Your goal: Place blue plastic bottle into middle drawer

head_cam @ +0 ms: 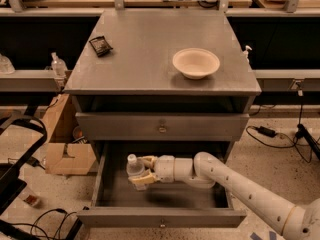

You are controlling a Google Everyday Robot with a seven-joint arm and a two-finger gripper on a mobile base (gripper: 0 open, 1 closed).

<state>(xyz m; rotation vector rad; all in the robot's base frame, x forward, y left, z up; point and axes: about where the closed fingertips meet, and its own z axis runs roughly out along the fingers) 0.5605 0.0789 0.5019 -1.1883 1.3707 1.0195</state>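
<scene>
My gripper needs to set the plastic bottle down in the open middle drawer (126, 193), toward the side that is closest to the cardboard box.
The plastic bottle (133, 167), clear with a white cap, is held upright above the floor of the open middle drawer (160, 216) toward its left side. My gripper (141, 170) reaches in from the right on a white arm and is shut on the bottle, one finger behind it and one in front. The bottle's lower part is hidden by the fingers. The drawer is pulled well out below the closed grey drawer (162, 127) above it.
A white bowl (196, 62) and a small dark packet (101, 45) sit on the cabinet top (150, 49). A small pump bottle (58, 64) stands on the left shelf. A cardboard box (65, 156) and cables lie on the floor at left.
</scene>
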